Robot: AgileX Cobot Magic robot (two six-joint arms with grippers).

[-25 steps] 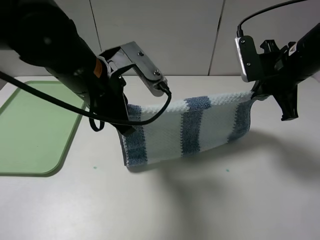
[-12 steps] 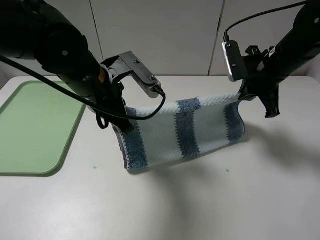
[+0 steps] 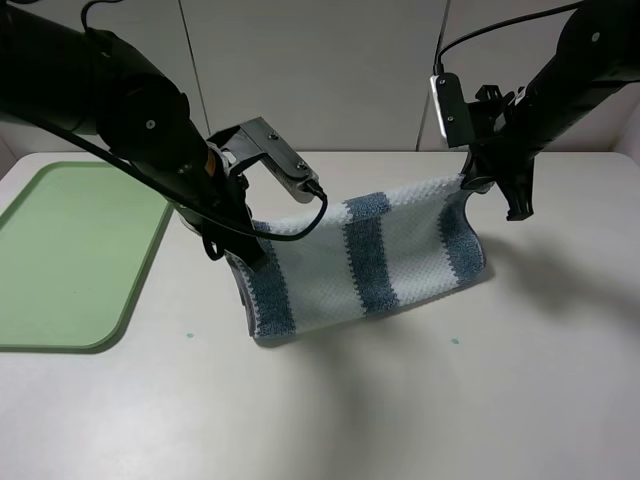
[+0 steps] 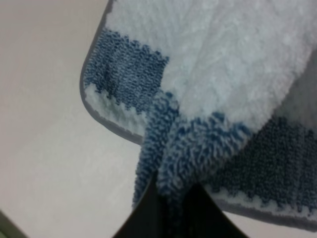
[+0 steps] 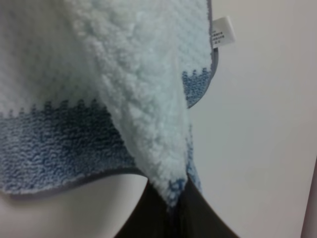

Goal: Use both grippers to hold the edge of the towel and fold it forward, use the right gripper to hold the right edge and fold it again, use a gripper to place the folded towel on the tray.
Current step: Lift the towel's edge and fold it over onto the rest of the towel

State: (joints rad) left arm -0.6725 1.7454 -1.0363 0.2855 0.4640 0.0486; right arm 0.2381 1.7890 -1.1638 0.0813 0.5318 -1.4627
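Note:
Next, my left gripper releases the upper corner of the towel, which now hangs stretched between both grippers, onto the corner (image 3: 226, 241) of the towel's lower layer that is nearest the tray.
The blue and white striped towel (image 3: 370, 255) hangs stretched between both grippers, its lower part resting on the table. My left gripper (image 3: 250, 235) is shut on the towel's upper left corner. At the upper right corner my right gripper (image 3: 468, 182) is also shut on the cloth. In the left wrist view the black fingertips (image 4: 143, 218) pinch a bunched blue stripe of the towel (image 4: 208, 64), with the grey hem (image 4: 106, 121) curving below. The right wrist view has the towel (image 5: 99, 74) pinched in a white fold, its grey hem (image 5: 64, 181) and a small white label (image 5: 223, 32) showing. The light-green tray (image 3: 60, 260) lies at the far left.
The white table (image 3: 400, 400) extends in front of the towel, with small green specks on it. A pale wall panel (image 3: 320, 70) rises behind the table. The left arm's cable (image 3: 300, 222) loops over the towel's upper left part.
Both arms have drawn back toward the wall, carrying the towel's upper edge with them. The right gripper has shifted left and the cloth hangs less taut.

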